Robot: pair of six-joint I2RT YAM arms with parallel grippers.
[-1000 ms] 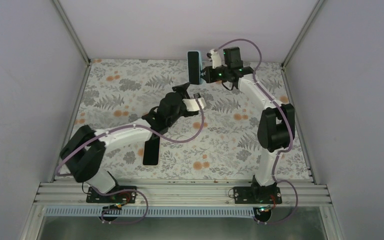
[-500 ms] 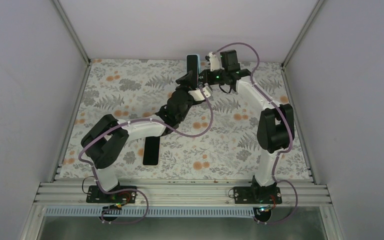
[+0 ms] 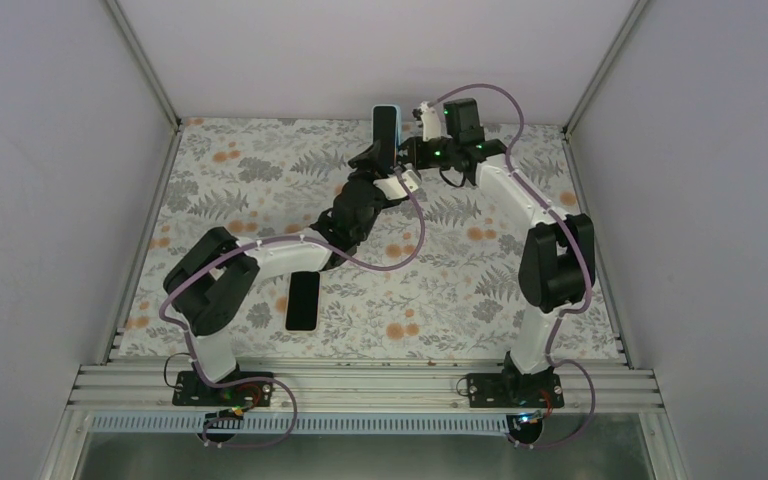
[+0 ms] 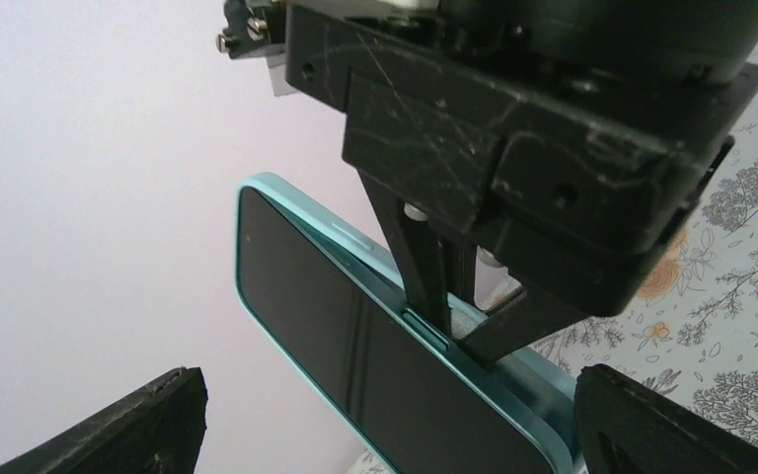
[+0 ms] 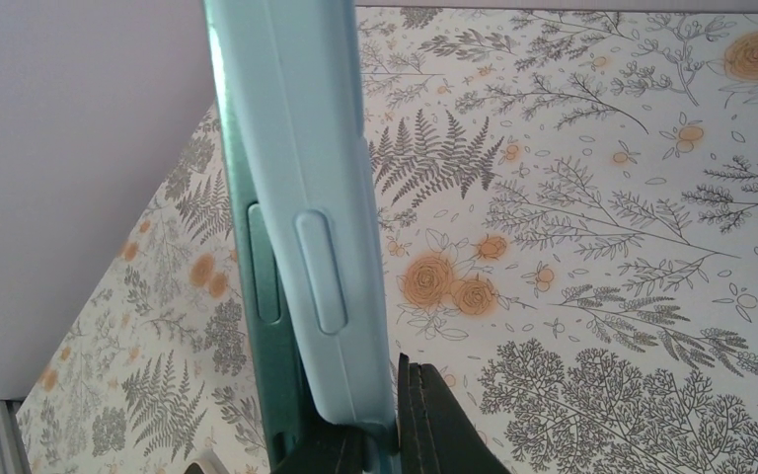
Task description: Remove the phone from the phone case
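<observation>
I need to let go of the light teal case with my right gripper on the floral cover (image 3: 419, 268), beside the orange flowers at the middle of the table.
A phone with a dark screen (image 4: 355, 336) sits in a light teal case (image 3: 386, 132). It is held on edge in the air above the back of the table. My right gripper (image 3: 406, 152) is shut on the case's long edge; the wrist view shows the case (image 5: 306, 197) pinched between its fingers (image 5: 434, 425). My left gripper (image 3: 378, 166) is open just below and in front of the phone. Its fingertips (image 4: 109, 425) stand wide apart on either side of the phone's lower end, apart from it.
A black flat phone-like slab (image 3: 302, 300) lies on the floral table cover (image 3: 260, 170) at front centre, under the left forearm. Grey walls and metal posts enclose the table on three sides. The arm bases stand on the near rail.
My left arm has moved a short way back and right, closer to the held phone, gripper open. The right gripper with the phone has stayed almost still.
</observation>
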